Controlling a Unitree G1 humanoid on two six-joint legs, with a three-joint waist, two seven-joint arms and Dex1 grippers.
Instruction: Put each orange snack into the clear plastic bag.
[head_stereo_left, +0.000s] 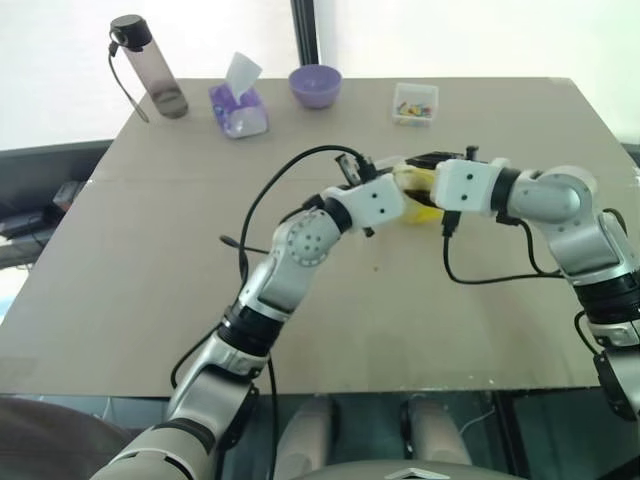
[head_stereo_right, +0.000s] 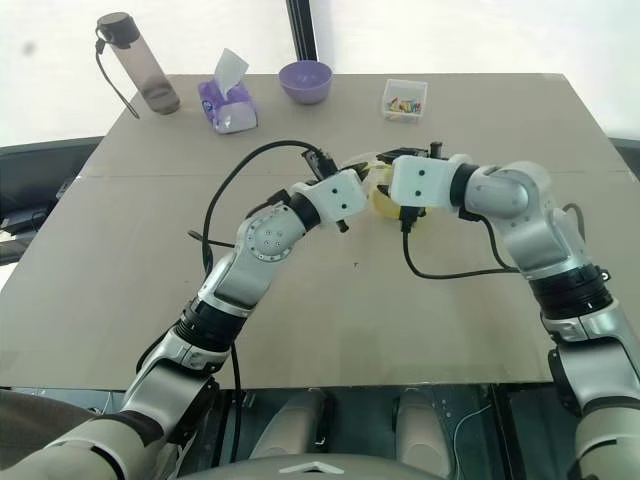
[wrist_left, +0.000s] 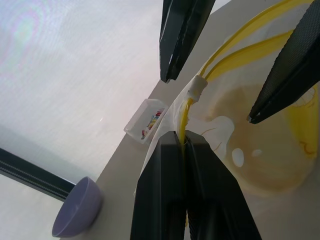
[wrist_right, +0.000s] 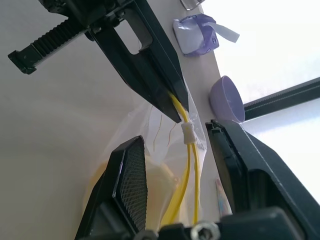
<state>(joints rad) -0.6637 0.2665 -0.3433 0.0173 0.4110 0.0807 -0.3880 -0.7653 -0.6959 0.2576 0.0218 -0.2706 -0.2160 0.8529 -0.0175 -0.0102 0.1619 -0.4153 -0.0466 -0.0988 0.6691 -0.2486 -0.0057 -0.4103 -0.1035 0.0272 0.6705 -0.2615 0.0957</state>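
Observation:
My right gripper needs to pinch the slider (wrist_right: 188, 133), which is white and sits beside my left gripper, and draw it along, as the bag's yellow strip gapes past it.
The clear plastic bag (wrist_left: 226, 129) hangs above the middle of the table between my two grippers. My left gripper (wrist_left: 184, 139) is shut on the yellow strip along the bag's edge. The orange snack (wrist_left: 265, 155) shows as a rounded yellow-orange mass through the plastic, inside the bag. My right gripper (wrist_right: 175, 134) faces the left one from the other side and is open. Its two fingers (wrist_right: 131, 185) straddle the yellow strip and its small white slider without closing on them. In the left eye view the two grippers meet at the bag (head_stereo_left: 422, 210).
Along the table's far edge stand a dark bottle (head_stereo_left: 150, 65), a purple tissue pack (head_stereo_left: 238, 108), a purple bowl (head_stereo_left: 315, 85) and a small clear box of coloured bits (head_stereo_left: 415, 103). Black cables loop from both arms over the tabletop (head_stereo_left: 150, 260).

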